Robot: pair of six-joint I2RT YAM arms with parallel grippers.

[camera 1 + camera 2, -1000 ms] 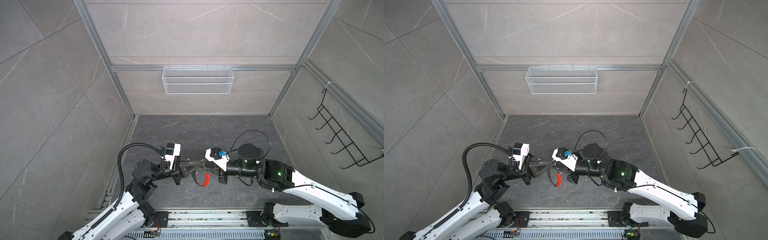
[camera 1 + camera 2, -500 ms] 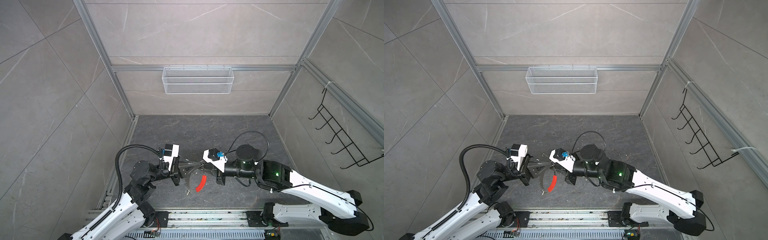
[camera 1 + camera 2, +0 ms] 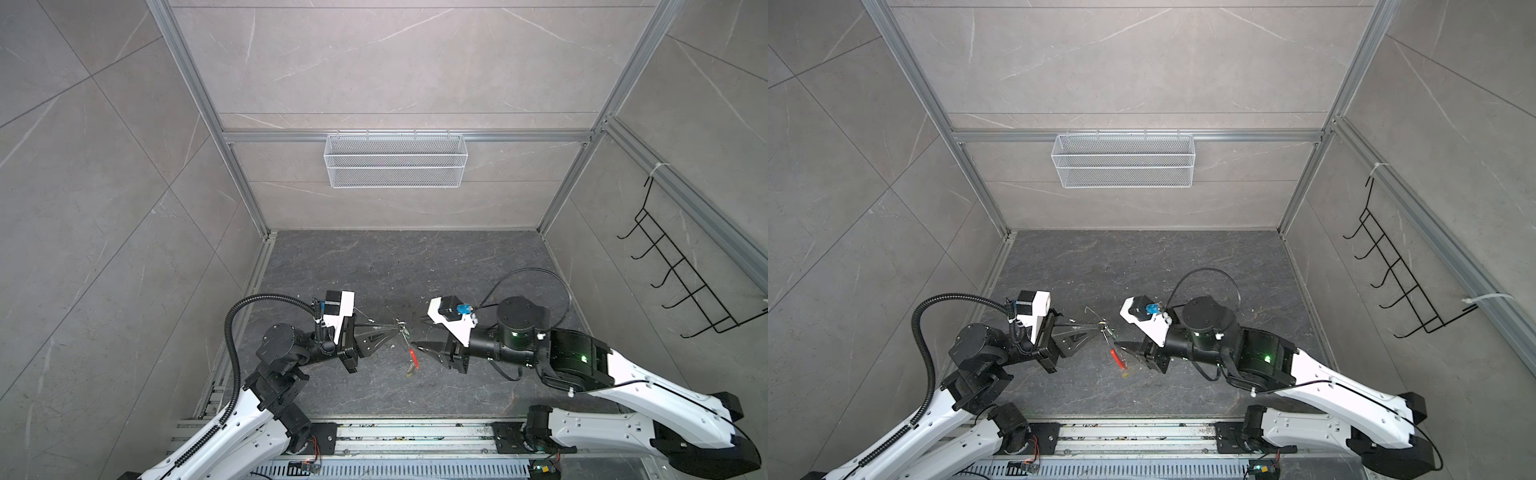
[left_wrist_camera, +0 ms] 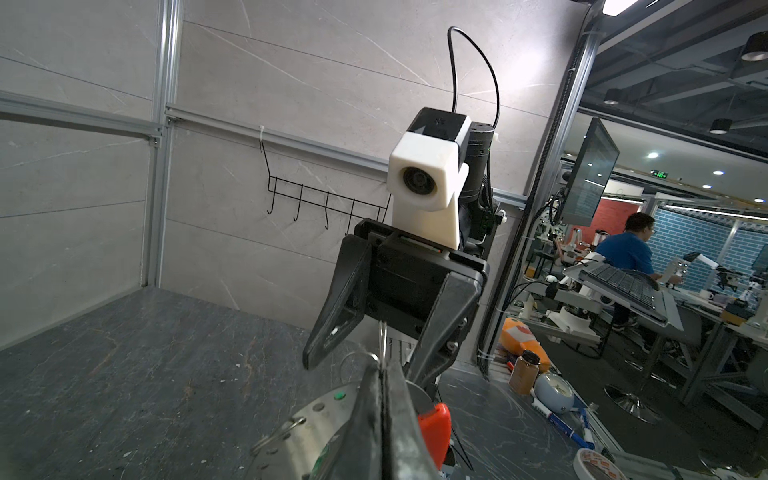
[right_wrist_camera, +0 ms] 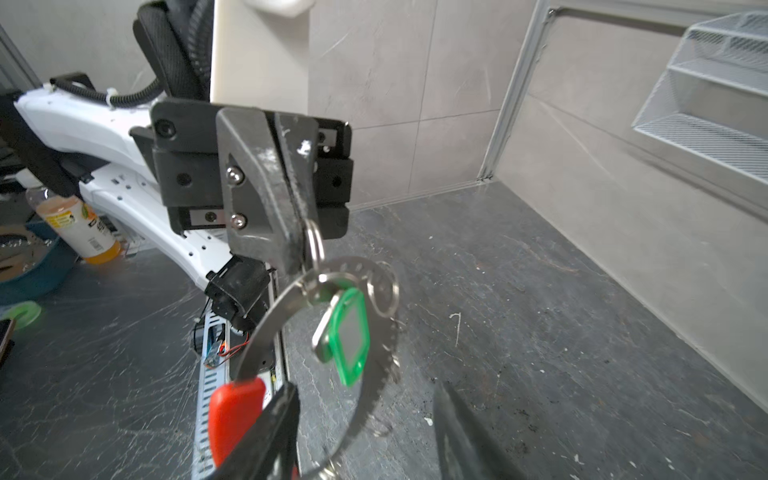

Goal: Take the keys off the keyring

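The small split ring is mostly covered by my left gripper's fingers, so next my right gripper pinches the keyring's top (image 5: 340, 274) while my left gripper takes a new hold.
My left gripper (image 3: 400, 331) (image 3: 1100, 326) (image 4: 380, 365) is shut on a small split ring at the top of the keyring (image 5: 266, 328). The keyring is a big metal arc with a red sleeve (image 3: 413, 357) (image 3: 1117, 358) (image 5: 235, 411), and it hangs above the floor. A green-framed tag (image 5: 351, 336) dangles inside the arc. In a top view a small yellow blur (image 3: 1125, 374) shows just below the sleeve; I cannot tell whether it lies on the floor. My right gripper (image 3: 419, 332) (image 5: 365, 449) is open beside the sleeve, its fingers (image 5: 266, 436) empty.
A white wire basket (image 3: 395, 166) hangs on the back wall. A black hook rack (image 3: 681, 274) is on the right wall. The aluminium rail (image 3: 415, 434) runs along the front edge. Pale scraps (image 5: 457, 324) dot the dark floor.
My right gripper has gone from shut to open and pulled back to the right. The keyring now hangs from the left gripper alone, and a yellow blur has appeared below the sleeve.
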